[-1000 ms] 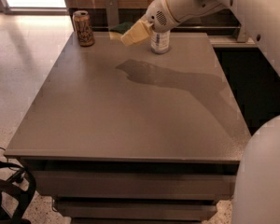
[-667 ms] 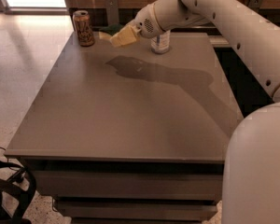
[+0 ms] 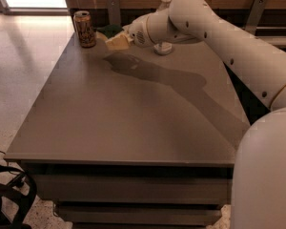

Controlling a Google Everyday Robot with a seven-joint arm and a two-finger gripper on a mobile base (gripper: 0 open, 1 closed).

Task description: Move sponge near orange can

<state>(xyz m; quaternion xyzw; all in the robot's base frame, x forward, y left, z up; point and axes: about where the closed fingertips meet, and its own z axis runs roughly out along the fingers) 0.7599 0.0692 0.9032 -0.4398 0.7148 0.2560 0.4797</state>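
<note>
Next, my gripper sets the sponge, now held just above the tabletop, down and lets go of it at the table's far edge (image 3: 106,36), next to the orange can.
The orange can (image 3: 84,28) stands upright at the table's far left corner. My gripper (image 3: 120,38) is at the far edge just right of the can, shut on the sponge (image 3: 115,39). The sponge shows its pale yellow foam side with the dark green top above it, tilted and held just above the tabletop. A small gap lies between the sponge and the can. My white arm reaches in from the right and hides much of the gripper.
A clear plastic bottle (image 3: 164,20) with a white cap stands behind my arm at the far edge. The grey table (image 3: 133,113) ends in a wooden wall with metal brackets behind. Pale floor lies to the left, a dark object at bottom left.
My gripper has carried the sponge leftward along the far edge, from in front of the bottle to close beside the orange can, and a little lower.
</note>
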